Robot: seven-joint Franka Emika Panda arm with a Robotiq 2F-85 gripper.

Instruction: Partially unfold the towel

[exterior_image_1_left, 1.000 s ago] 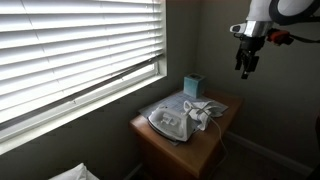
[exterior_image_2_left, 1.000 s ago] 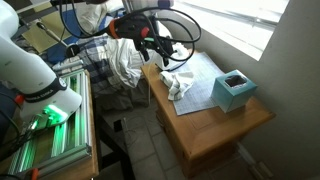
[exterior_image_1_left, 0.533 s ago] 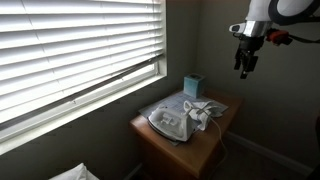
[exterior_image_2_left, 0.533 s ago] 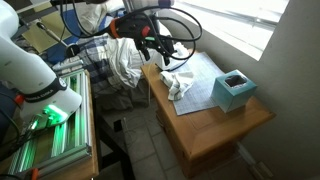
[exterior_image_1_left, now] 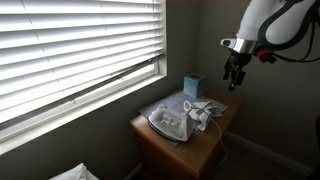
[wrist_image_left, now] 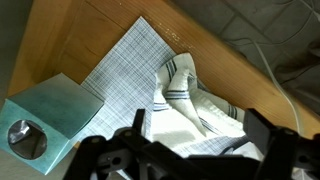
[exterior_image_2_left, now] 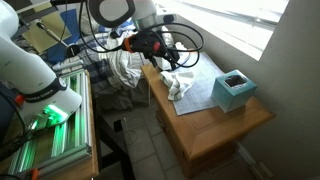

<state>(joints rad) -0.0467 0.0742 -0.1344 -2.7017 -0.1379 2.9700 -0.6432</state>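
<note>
The bunched part's edge (exterior_image_1_left: 206, 104) (wrist_image_left: 158, 104) beside the dark stripes of the towel, on the side that faces the teal box, is due to be grabbed next by my gripper.
The towel (wrist_image_left: 130, 62) lies on the small wooden table (wrist_image_left: 215, 45). A placemat under it is spread flat and shows a fine check; the towel (wrist_image_left: 190, 100) is bunched up with dark stripes. Both exterior views show the placemat (exterior_image_1_left: 199, 111) (exterior_image_2_left: 193, 78) covering much of the tabletop. My gripper (wrist_image_left: 200, 122) hangs open above the bunched towel and holds nothing. In the exterior views the gripper (exterior_image_1_left: 233, 74) (exterior_image_2_left: 162, 56) is in the air above the table's edge, clear of the cloth.
A small upright teal box (wrist_image_left: 40, 118) (exterior_image_1_left: 191, 85) (exterior_image_2_left: 233, 92) stands on the table next to the towel. A window with blinds (exterior_image_1_left: 70, 50) runs along the wall. A heap of clothes (exterior_image_2_left: 125, 68) and white equipment (exterior_image_2_left: 35, 80) stand beside the table.
My arm has come down and in towards the table over the last half second. The gripper stays open, and the towel has not moved.
</note>
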